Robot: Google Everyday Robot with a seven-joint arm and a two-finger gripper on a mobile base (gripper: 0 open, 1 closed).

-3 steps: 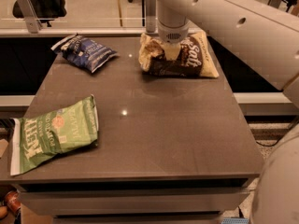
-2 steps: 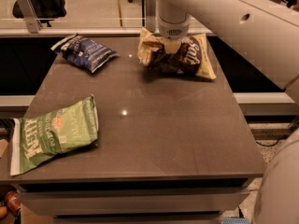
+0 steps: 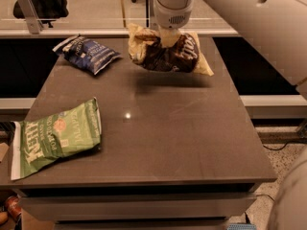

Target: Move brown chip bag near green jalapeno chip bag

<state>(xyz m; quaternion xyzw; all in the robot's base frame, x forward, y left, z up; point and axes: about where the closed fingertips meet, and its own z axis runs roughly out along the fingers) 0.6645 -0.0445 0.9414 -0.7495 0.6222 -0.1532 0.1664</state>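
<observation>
I should let the brown chip bag go on the table [image 3: 127,100], right up against the far corner of the green jalapeno chip bag.
The brown chip bag [image 3: 169,52], dark brown in the middle with tan ends and white script, hangs in the air above the far middle of the table, its shadow on the tabletop below. My gripper [image 3: 165,36] comes down from the white arm above and is shut on the bag's top. The green jalapeno chip bag [image 3: 55,137], light green with white block lettering, lies flat at the table's front left, partly over the left edge. The two bags are well apart.
A dark blue chip bag [image 3: 87,54] lies at the table's far left. The dark grey table [image 3: 158,133] has a drop-off at its front and right edges. A glass rail and chair legs stand behind it. My white arm fills the upper right.
The brown chip bag has been lifted off the table and carried a little toward the front and left, still in the gripper. The green and blue bags have not moved.
</observation>
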